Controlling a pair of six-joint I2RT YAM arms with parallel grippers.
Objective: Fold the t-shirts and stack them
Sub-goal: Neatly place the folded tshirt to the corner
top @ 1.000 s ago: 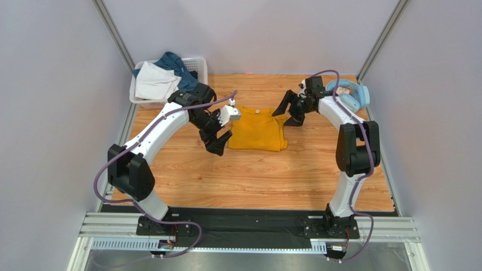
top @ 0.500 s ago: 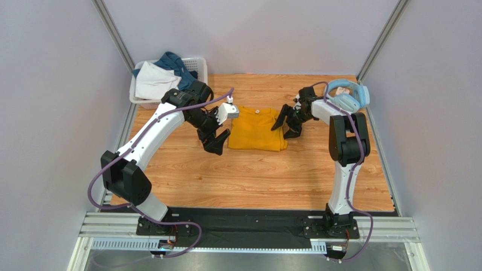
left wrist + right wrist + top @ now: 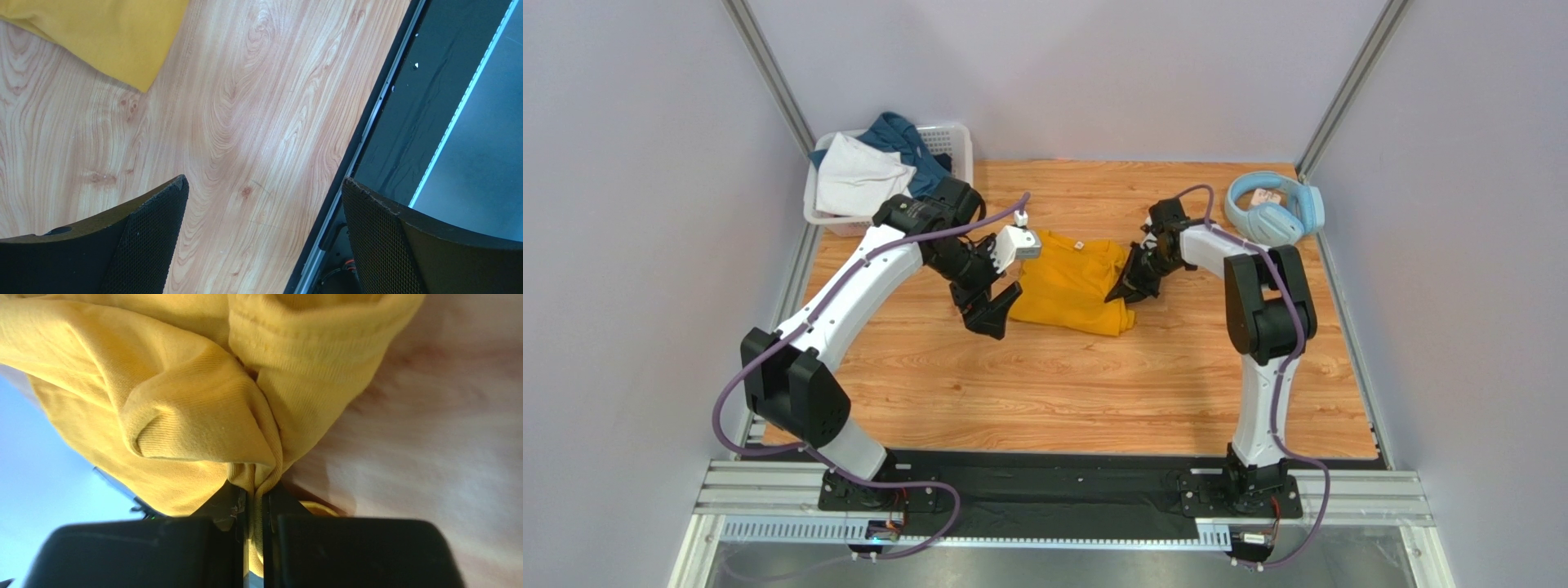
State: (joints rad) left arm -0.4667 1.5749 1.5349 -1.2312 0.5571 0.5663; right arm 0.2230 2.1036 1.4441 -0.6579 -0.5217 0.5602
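Observation:
My right gripper needs to release the yellow t-shirt on the wood (image 3: 1261,377) between the headphones and the black rail.
A mustard-yellow t-shirt (image 3: 1071,287) lies folded in the middle of the wooden table. My right gripper (image 3: 1127,283) is shut on its right edge, and in the right wrist view the yellow cloth (image 3: 202,404) bunches up between the jaws at my right gripper (image 3: 255,496). My left gripper (image 3: 994,309) hangs open at the shirt's near-left corner, apart from it. In the left wrist view the left gripper (image 3: 264,208) frames bare wood, with a corner of the yellow shirt (image 3: 116,37) at the top left. A white t-shirt (image 3: 854,175) and a dark teal one (image 3: 906,137) lie heaped in the basket.
A white lattice basket (image 3: 955,142) stands at the back left corner. Light-blue headphones (image 3: 1274,205) lie at the back right. The table's near edge and a black rail (image 3: 393,122) show in the left wrist view. Grey walls close in both sides.
My right gripper moved down onto the shirt's right edge and shut on the cloth. The shirt's right side has bunched inward. My left arm shifted slightly and stayed open.

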